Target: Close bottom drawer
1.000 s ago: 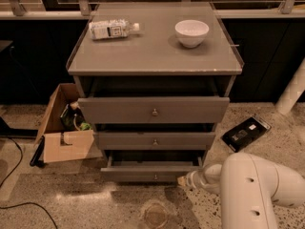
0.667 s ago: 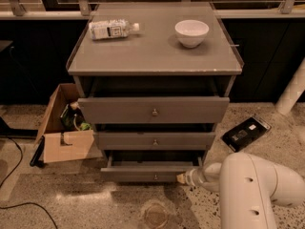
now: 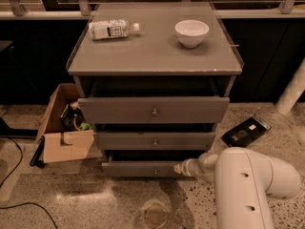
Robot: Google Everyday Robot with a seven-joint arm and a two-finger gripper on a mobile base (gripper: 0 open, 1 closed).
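Observation:
Next, I push the bottom drawer further in before I release it, as its front still sticks out beneath the middle drawer (image 3: 156, 164).
The bottom drawer (image 3: 143, 168) is the lowest of the grey cabinet's three drawers, with a slim grey front and a small round knob (image 3: 155, 171). It stands pulled out a little, with a dark gap above its front. My gripper (image 3: 178, 168) is at the right end of the drawer front, its tip touching or nearly touching it. My white arm (image 3: 248, 187) fills the lower right and comes in from the right.
The middle drawer (image 3: 155, 140) and the taller top drawer (image 3: 153, 109) are also pulled out some. A plastic bottle (image 3: 113, 29) and a white bowl (image 3: 191, 33) lie on the cabinet top. A cardboard box (image 3: 64, 128) stands left, a dark flat object (image 3: 246, 131) right.
My gripper has moved in toward the cabinet. The bottom drawer front seems slightly further in than before.

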